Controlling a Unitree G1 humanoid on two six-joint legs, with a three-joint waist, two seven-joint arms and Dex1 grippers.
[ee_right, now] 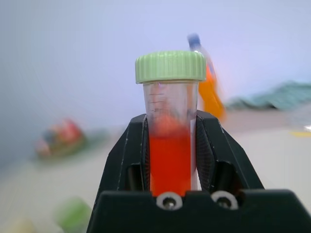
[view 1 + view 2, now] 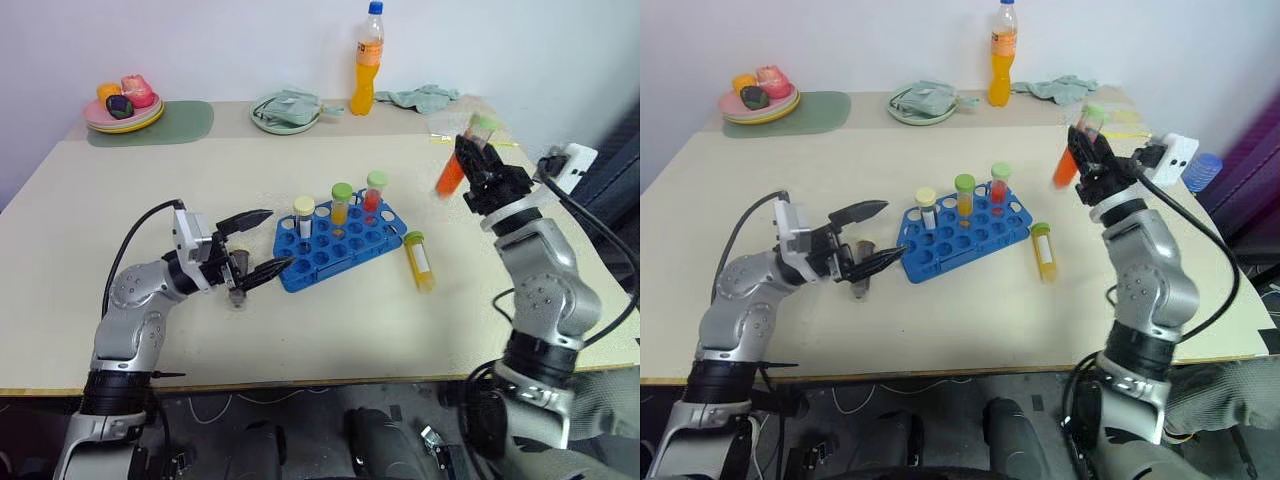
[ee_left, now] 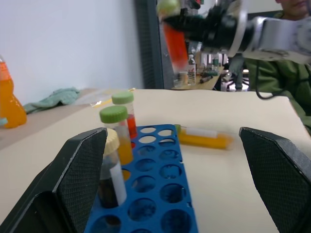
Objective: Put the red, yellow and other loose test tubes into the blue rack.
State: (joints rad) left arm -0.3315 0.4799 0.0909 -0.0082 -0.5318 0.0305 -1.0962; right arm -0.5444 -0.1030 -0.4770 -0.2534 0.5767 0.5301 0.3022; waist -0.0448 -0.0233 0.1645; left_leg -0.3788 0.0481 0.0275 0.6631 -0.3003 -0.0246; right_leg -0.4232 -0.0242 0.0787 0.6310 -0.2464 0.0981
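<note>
My right gripper is going to put the red test tube down in the blue rack's end [image 2: 389,233] near the yellow tube that is lying down.
The blue rack [image 2: 340,248] sits mid-table and holds three upright tubes: a cream-capped one [image 2: 304,216], a green-capped yellow one [image 2: 341,202] and a green-capped red one [image 2: 375,190]. A yellow tube [image 2: 420,262] lies on the table just right of the rack. My right gripper [image 2: 472,160] is raised above the table right of the rack, shut on a red test tube [image 1: 170,155] with a green cap. My left gripper [image 2: 277,238] hovers open at the rack's left end, nothing between its fingers. A small dark tube [image 2: 861,278] lies on the table below it.
Along the far edge stand an orange drink bottle [image 2: 367,62], a green plate with a cloth [image 2: 286,110], a plate of toy food [image 2: 124,104] on a green mat, and a crumpled cloth [image 2: 426,97]. A white device [image 2: 572,160] with a cable is mounted on my right wrist.
</note>
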